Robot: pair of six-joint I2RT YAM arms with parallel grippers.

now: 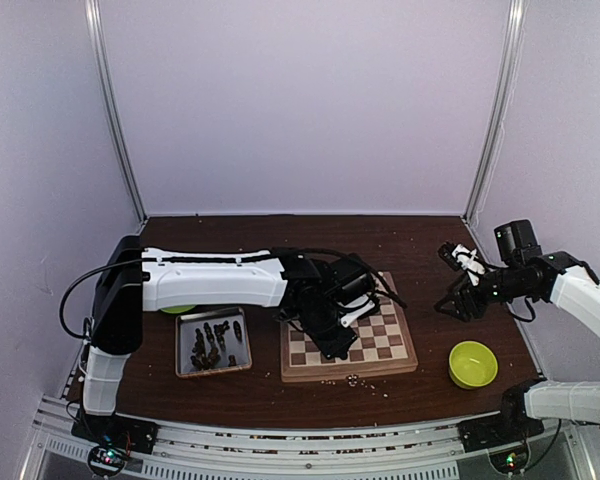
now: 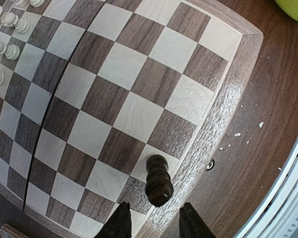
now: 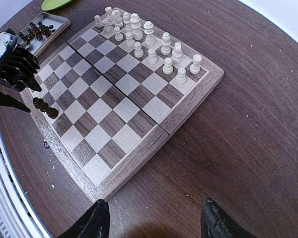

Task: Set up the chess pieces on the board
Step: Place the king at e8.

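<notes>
The dark chess piece sits off-centre near the edge of its light square, so next I grip its top (image 2: pixel 159 192) with my left gripper and nudge it toward the middle of that square.
The board (image 1: pixel 380 345) lies mid-table, with pale chessmen (image 3: pixel 149 42) in its two far rows. One dark chess piece (image 2: pixel 159 181) stands on a light square in the board's edge row; it also shows in the right wrist view (image 3: pixel 44 108). My left gripper (image 2: pixel 156 225) is open just left of this piece, not touching it, and hovers over the board's near side (image 1: pixel 337 343). The other dark chess pieces (image 1: pixel 210 343) lie in the silver tray (image 1: pixel 185 368). My right gripper (image 3: pixel 154 220) is open and empty above the bare table off the board's right corner (image 1: pixel 462 296).
A green bowl (image 1: pixel 473 363) sits right of the board near the front. A green dish (image 1: pixel 178 309) lies partly hidden under the left arm behind the tray. Small pale crumbs (image 1: pixel 352 380) dot the table in front of the board. White walls close in the table.
</notes>
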